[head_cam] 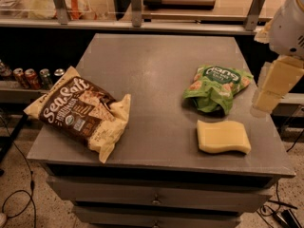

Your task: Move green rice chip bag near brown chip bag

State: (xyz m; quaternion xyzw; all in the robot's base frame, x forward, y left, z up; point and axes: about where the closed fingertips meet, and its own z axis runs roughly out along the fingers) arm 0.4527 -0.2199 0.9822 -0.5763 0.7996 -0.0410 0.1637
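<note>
Next, my gripper needs to go to the green rice chip bag behind the pale yellow sponge and close on its crumpled middle [217,82].
The green rice chip bag [217,88] lies crumpled on the right part of the grey table top [152,75]. The brown chip bag [81,111], with "Sea Salt" lettering, lies at the table's left front. My gripper [273,90] hangs at the right edge of the view, just off the table's right side, a short way to the right of the green bag and apart from it. It holds nothing that I can see.
A pale yellow wavy-edged sponge [223,137] lies in front of the green bag. Soda cans [33,76] stand on a lower shelf at the left. A counter with metal brackets runs behind the table. Drawers sit under the table top.
</note>
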